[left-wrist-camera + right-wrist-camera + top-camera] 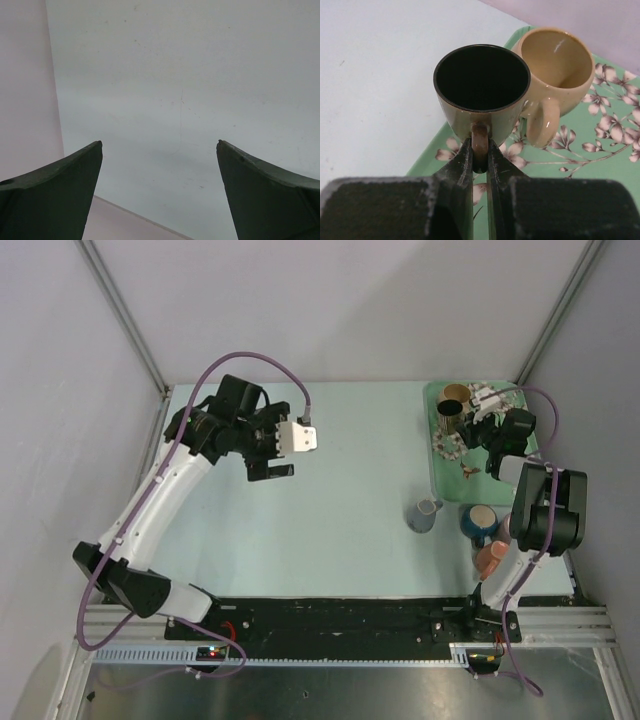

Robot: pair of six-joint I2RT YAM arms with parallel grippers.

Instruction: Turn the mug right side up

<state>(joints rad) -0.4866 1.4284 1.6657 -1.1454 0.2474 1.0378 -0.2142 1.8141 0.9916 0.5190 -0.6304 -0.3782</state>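
The tray's flowers (454, 434) (482, 142) are just in front of the beige mug. Next, I set the olive-brown mug, now upright above the tray, down on them with my right gripper.
An olive-brown mug (481, 80) with a black inside is held upright, mouth up, above the green flowered tray (600, 165). My right gripper (480, 146) is shut on its thin brown handle, one finger on each side. In the top view the mug (451, 405) is held over the tray's far left corner, with the right gripper (470, 426) just to the right of it. My left gripper (280, 445) is open and empty, held above the far left of the table. In the left wrist view the left gripper (160, 145) has only bare table between its fingers.
A beige mug (560, 65) stands behind the held mug, lower down on the tray. Near the right arm stand a grey-blue mug (424, 513), a blue mug (480, 521) and an orange mug (491, 556). Grey walls close the back and sides.
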